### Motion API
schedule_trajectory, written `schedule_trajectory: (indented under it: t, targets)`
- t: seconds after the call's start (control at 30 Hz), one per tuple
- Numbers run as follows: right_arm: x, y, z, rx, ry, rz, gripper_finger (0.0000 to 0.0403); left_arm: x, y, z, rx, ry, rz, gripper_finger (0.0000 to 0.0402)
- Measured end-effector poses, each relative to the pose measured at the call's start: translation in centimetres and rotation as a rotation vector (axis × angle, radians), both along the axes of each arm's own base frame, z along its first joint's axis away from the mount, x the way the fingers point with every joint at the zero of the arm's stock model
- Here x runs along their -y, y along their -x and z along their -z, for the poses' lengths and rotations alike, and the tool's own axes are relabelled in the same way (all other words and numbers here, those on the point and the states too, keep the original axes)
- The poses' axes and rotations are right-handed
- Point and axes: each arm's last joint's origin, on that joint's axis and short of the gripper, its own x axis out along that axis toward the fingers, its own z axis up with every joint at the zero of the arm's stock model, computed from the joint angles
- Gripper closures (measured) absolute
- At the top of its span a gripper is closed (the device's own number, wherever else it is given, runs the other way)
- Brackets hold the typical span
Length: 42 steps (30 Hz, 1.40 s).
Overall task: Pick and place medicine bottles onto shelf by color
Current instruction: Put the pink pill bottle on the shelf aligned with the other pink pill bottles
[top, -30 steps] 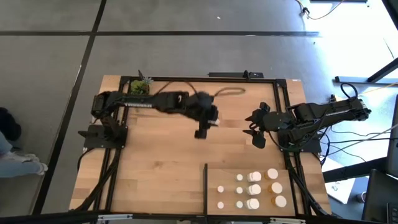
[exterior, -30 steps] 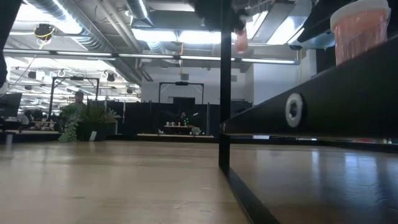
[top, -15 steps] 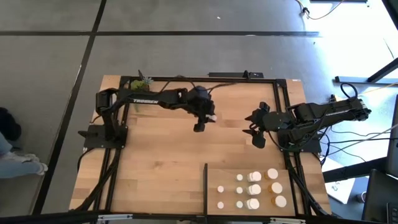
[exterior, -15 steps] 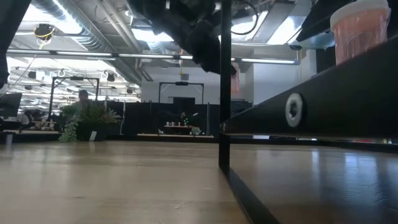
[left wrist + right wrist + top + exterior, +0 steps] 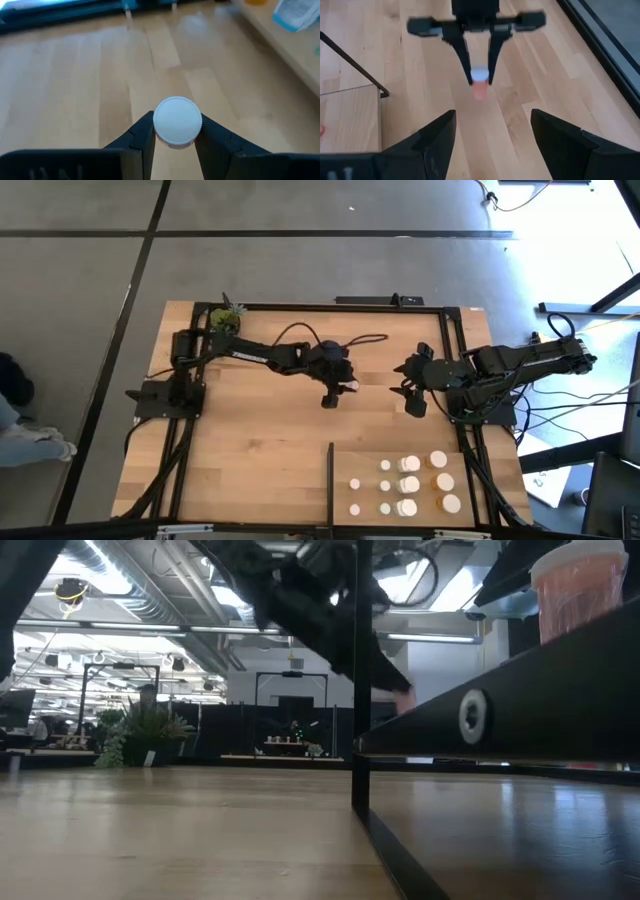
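Observation:
Next, my left gripper lets go of the medicine bottle on the bare tabletop (image 5: 354, 393) in front of my right gripper.
My left gripper (image 5: 333, 396) hangs over the middle of the table, shut on a small medicine bottle (image 5: 479, 90) with a white cap and an orange body. The low view shows this bottle (image 5: 404, 700) high above the tabletop. My right gripper (image 5: 412, 396) waits open at the table's right side, its fingers toward the bottle, nothing between them. The shelf (image 5: 490, 480), a light-wood panel with a black strip (image 5: 330, 475) along its left side, lies at the near right. Several white-capped bottles (image 5: 410, 465) stand on it. My left gripper pinches the bottle's white cap (image 5: 177, 121) by its round sides between the two fingertips (image 5: 145, 131). The fingers slant downward from the table's left. The orange body (image 5: 479, 92) hangs below the cap, clear of the table.
A small green potted plant (image 5: 225, 318) stands at the far left corner. A black frame (image 5: 452, 360) edges the tabletop. In the low view an orange bottle (image 5: 580, 590) stands on the shelf, close to the camera. Bare wood lies between the shelf and the left arm's base.
My left gripper has sunk toward the table with the bottle, drifting a little toward the near right, and stays shut on the cap. In the low view the bottle has dropped from the picture's top to about mid-height.

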Motion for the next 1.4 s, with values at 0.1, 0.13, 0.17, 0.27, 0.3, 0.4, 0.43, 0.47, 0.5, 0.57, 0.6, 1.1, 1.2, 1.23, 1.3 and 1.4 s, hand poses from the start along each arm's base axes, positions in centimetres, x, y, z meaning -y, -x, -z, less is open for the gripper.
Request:
schedule_trajectory:
  t: [0.1, 0.13, 0.17, 0.27, 0.3, 0.4, 0.43, 0.47, 0.5, 0.57, 0.6, 1.1, 1.2, 1.23, 1.3, 1.4]
  targets:
    - [0.0, -0.1, 0.1, -0.006, 0.002, -0.001, 0.0144, 0.0, -0.7, 1.5, 0.008, 0.022, -0.013, 0.0293]
    - [0.0, -0.1, 0.1, -0.01, 0.003, -0.002, 0.0144, 0.1, -1.1, 2.0, 0.023, 0.023, -0.014, 0.0293]
    - [0.0, -0.1, 0.1, -0.01, 0.004, -0.003, 0.0144, 0.1, -1.2, 2.4, 0.021, 0.023, -0.013, 0.0293]
    - [0.0, -0.2, 0.2, -0.013, 0.005, -0.003, 0.0144, 0.2, -1.5, 3.6, 0.006, 0.035, -0.016, 0.0293]
    - [-0.1, -0.2, 0.2, -0.014, 0.005, -0.003, 0.0144, 0.3, -1.6, 3.9, 0.006, 0.04, -0.018, 0.0293]
    - [-0.1, -0.3, 0.3, -0.019, 0.006, -0.003, 0.0144, 0.3, -1.7, 4.9, -0.018, 0.049, -0.021, 0.0293]
    - [-0.1, -0.3, 0.3, -0.019, 0.006, -0.003, 0.0144, 0.3, -1.8, 5.2, -0.027, 0.05, -0.022, 0.0293]
    - [-0.1, -0.4, 0.3, -0.021, 0.006, -0.003, 0.0144, 0.3, -1.7, 5.5, -0.037, 0.052, -0.023, 0.0293]
    - [-0.1, -0.4, 0.3, -0.021, 0.007, -0.003, 0.0144, 0.3, -1.7, 5.7, -0.052, 0.055, -0.024, 0.0293]
    - [-0.1, -0.4, 0.3, -0.021, 0.007, -0.003, 0.0144, 0.3, -1.7, 5.7, -0.047, 0.052, -0.026, 0.0293]
    - [-0.1, -0.4, 0.3, -0.021, 0.007, -0.003, 0.0144, 0.3, -1.7, 5.6, -0.043, 0.045, -0.034, 0.0293]
    - [-0.1, -0.4, 0.3, -0.02, 0.003, -0.001, 0.0144, 0.3, -1.5, 5.8, -0.082, 0.041, -0.045, 0.0293]
    - [-0.1, -0.4, 0.3, -0.02, 0.003, -0.001, 0.0144, 0.3, -1.5, 5.9, -0.086, 0.041, -0.046, 0.0293]
    - [-0.1, -0.4, 0.3, -0.02, 0.003, -0.001, 0.0144, 0.3, -1.5, 5.9, -0.085, 0.041, -0.045, 0.0293]
    - [-0.1, -0.4, 0.3, -0.02, 0.003, -0.001, 0.0144, 0.3, -1.5, 5.9, -0.085, 0.041, -0.046, 0.0293]
    - [-0.1, -0.4, 0.3, -0.02, 0.003, -0.001, 0.0144, 0.2, -1.5, 5.9, -0.087, 0.044, -0.062, 0.0293]
